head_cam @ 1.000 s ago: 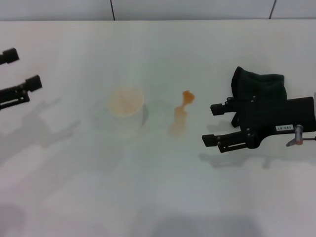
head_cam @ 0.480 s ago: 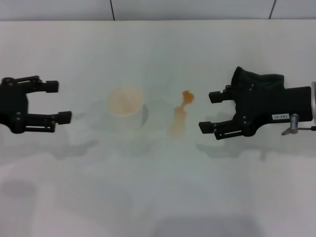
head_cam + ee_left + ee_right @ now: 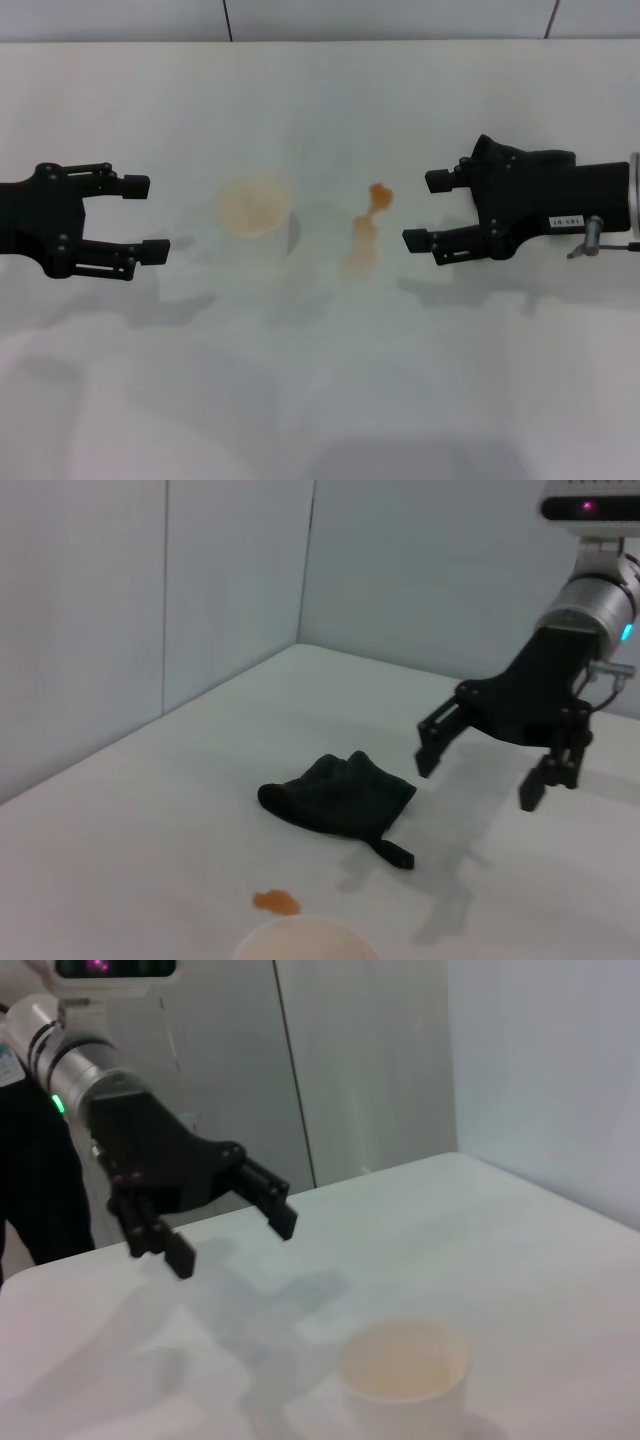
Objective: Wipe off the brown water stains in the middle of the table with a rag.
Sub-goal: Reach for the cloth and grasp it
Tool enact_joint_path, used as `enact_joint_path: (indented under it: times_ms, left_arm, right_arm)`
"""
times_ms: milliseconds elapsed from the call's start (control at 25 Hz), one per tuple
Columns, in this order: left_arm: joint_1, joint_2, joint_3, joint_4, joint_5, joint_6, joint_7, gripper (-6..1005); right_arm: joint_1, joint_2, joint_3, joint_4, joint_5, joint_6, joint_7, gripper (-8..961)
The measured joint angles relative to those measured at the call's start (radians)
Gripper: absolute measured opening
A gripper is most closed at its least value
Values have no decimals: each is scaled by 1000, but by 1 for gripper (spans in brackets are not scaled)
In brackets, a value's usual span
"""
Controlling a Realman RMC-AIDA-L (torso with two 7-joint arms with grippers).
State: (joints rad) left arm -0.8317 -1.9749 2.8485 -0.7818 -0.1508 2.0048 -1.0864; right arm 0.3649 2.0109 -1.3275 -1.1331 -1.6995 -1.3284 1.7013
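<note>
The far edge of the dark rag [image 3: 539,157], opposite its strap loop, is the next spot that my right gripper needs to go to, and it should close there.
The brown water stains [image 3: 376,196] lie mid-table: a darker blob joined to a paler streak. They also show in the left wrist view [image 3: 275,902]. The dark rag [image 3: 340,794] lies flat on the white table [image 3: 320,380] with its strap loop out. In the head view only its far edge [image 3: 550,157] shows behind my right gripper [image 3: 427,210]. That gripper is open and empty, hovering above the rag's left side, just right of the stains; it also shows in the left wrist view [image 3: 478,780]. My left gripper [image 3: 145,217] is open and empty, left of the cup.
A white cup [image 3: 255,215] with a cream-coloured inside stands just left of the stains; it also shows in the right wrist view [image 3: 405,1370]. My left gripper shows in that view too [image 3: 232,1241]. A wall runs along the table's far edge.
My left gripper has come in from the left edge toward the cup. My right gripper has shifted slightly left and farther back over the rag. The rag and cup have not moved.
</note>
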Motion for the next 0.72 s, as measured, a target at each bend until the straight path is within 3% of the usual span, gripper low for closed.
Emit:
enact_joint_path:
  times_ms: [480,520,720]
  left_arm:
    - [12,-17,0,1,-2,0,3,888]
    - [14,-18,0,0,-2,0,6,889]
    - [13,-22,0,3,0,0,18,889]
  right_arm:
    - [101,-11,12,37,-82,110,96,853]
    - [138,-8,30,37,-179,112,163,853]
    - [193,-6,48,18,-350,113,281,853]
